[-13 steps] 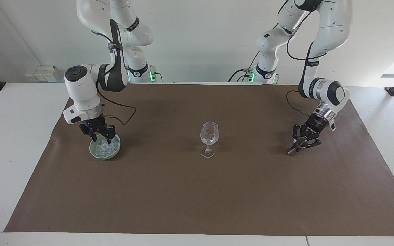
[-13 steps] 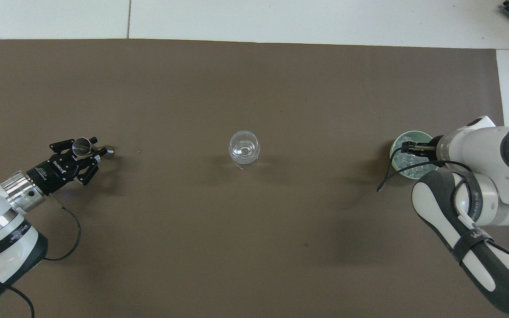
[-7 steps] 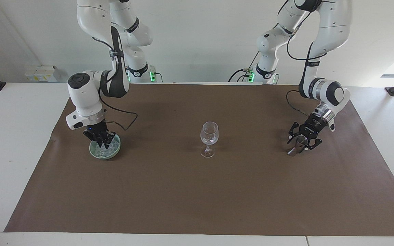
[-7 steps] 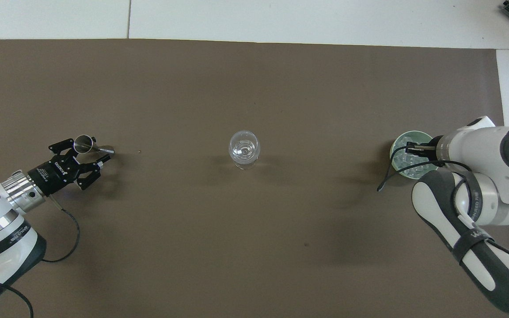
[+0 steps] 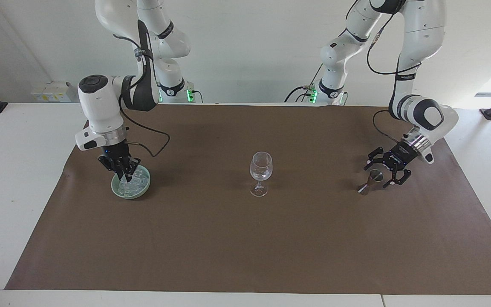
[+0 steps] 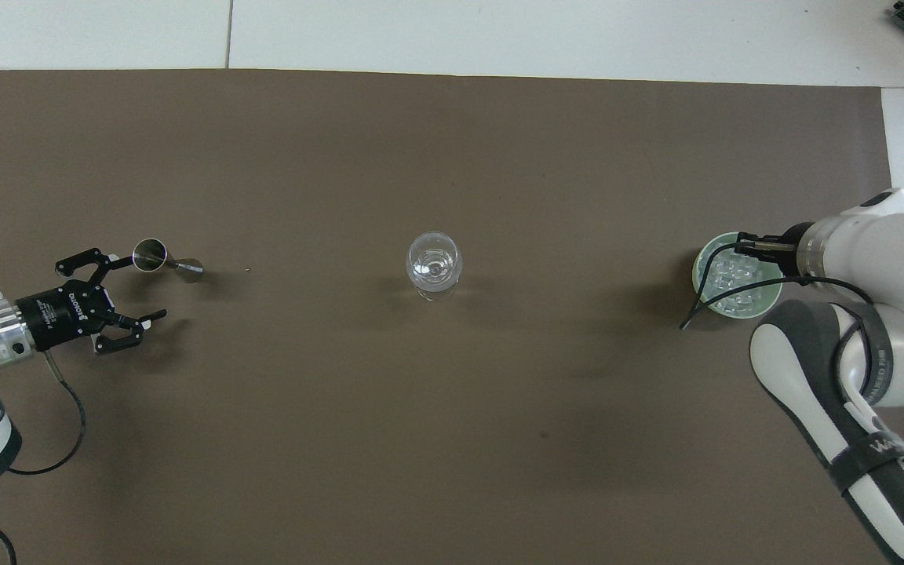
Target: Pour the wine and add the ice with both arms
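Note:
The robot's right gripper should release the chunk of ice, still at the heap in the green bowl, inside the clear wine glass (image 6: 435, 264) at the middle of the mat.
A clear stemmed wine glass (image 5: 261, 170) stands upright at the mat's middle; it also shows in the overhead view (image 6: 433, 265). The ice (image 5: 138, 179) is heaped in a pale green bowl (image 5: 119, 190) toward the right arm's end. My right gripper (image 5: 122, 174) hangs just above the heap, fingers pinched together on a chunk of ice. In the overhead view its tips (image 6: 744, 244) are over the bowl's rim (image 6: 699, 271), beside the ice (image 6: 738, 281). A small metal jigger (image 5: 369, 182) stands on the mat toward the left arm's end. My left gripper (image 5: 382, 171) is open, drawn back from the jigger (image 6: 155, 256).
A brown mat (image 5: 245, 247) covers most of the white table. The left gripper (image 6: 132, 292) is low over the mat beside the jigger. A black cable hangs from the right wrist beside the bowl.
My left gripper let go of the jigger, which now stands on the mat, and drew back open. My right gripper closed in the ice heap and rose slightly.

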Motion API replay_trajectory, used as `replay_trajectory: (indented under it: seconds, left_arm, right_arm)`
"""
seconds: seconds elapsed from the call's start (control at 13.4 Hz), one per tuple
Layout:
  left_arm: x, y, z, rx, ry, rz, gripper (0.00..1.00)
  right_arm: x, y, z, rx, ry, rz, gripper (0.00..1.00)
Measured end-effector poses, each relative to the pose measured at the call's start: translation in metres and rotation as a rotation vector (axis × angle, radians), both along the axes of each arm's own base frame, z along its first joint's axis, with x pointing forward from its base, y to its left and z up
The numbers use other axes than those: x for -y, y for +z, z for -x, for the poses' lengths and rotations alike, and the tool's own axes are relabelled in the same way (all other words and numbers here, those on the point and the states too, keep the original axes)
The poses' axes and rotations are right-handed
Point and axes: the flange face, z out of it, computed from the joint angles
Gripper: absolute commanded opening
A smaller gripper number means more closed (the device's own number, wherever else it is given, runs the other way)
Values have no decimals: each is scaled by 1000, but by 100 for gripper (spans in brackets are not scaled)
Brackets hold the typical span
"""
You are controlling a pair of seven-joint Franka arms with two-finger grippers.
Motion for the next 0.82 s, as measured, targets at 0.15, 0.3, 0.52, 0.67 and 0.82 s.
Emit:
replay_trajectory:
  seconds: [0.15,0.3,0.52,0.67,0.82]
  left_arm:
    - [-7,20,-6,21,-84,-98,100]
    - [-12,49,-9,53,-162,-204,100]
    - [-15,93,-9,99,-272,-373,100]
    - [-18,114,-8,129,-348,-474,100]
    - [-29,129,-6,171,-417,-558,100]
  right_arm:
    - [-50,40,-4,43,-27,-34,0]
    - [-111,65,-5,84,-70,-88,0]
    - [-203,86,3,117,-167,-192,0]
    - [-252,99,9,110,-226,-296,0]
    - [-288,108,17,94,-234,-413,0]
